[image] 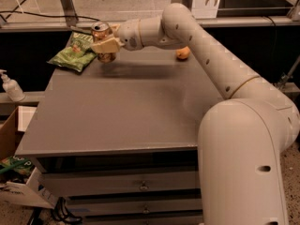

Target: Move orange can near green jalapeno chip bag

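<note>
My gripper will let go of the orange can upright on the grey table (103,69), right up against the side of the green jalapeno chip bag.
The orange can (103,33) is a coppery can with a silver top, held upright at the far left of the grey table (122,107). My gripper (106,45) is shut on the orange can around its middle. The can's base is at or just above the table top; I cannot tell if it touches. The green jalapeno chip bag (75,54) lies flat at the table's far left corner, directly left of the can, its near edge almost touching it. My white arm reaches in from the right.
A small round orange fruit (183,53) sits at the far side of the table, partly behind my arm. A soap bottle (10,86) stands left of the table. A cardboard box (14,172) sits on the floor at the lower left. Drawers run below the table front.
</note>
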### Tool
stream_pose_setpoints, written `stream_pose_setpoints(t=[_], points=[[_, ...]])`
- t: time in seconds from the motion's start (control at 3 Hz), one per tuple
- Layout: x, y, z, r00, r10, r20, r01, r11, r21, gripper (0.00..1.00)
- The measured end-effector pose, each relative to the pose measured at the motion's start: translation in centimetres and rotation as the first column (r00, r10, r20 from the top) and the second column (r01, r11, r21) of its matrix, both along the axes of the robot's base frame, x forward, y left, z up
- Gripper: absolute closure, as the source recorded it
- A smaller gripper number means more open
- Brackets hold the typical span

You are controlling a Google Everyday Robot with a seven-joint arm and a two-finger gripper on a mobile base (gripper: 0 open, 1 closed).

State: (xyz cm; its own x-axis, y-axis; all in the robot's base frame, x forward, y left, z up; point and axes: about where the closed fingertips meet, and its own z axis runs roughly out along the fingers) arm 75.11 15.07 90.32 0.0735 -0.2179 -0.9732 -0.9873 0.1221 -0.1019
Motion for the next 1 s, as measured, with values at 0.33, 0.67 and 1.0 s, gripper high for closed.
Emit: stream_pose_setpoints(t=[0.33,0.67,1.0], points=[[0.37,0.95,-3.43,0.9992,0.018,-0.035,-0.017,1.000,0.013,1.00],[0.67,1.18,-4.07,0.9989,0.020,-0.044,-0.018,0.999,0.028,1.00],[0.67,1.18,-3.49,0.9989,0.020,-0.043,-0.018,0.999,0.028,1.00]])
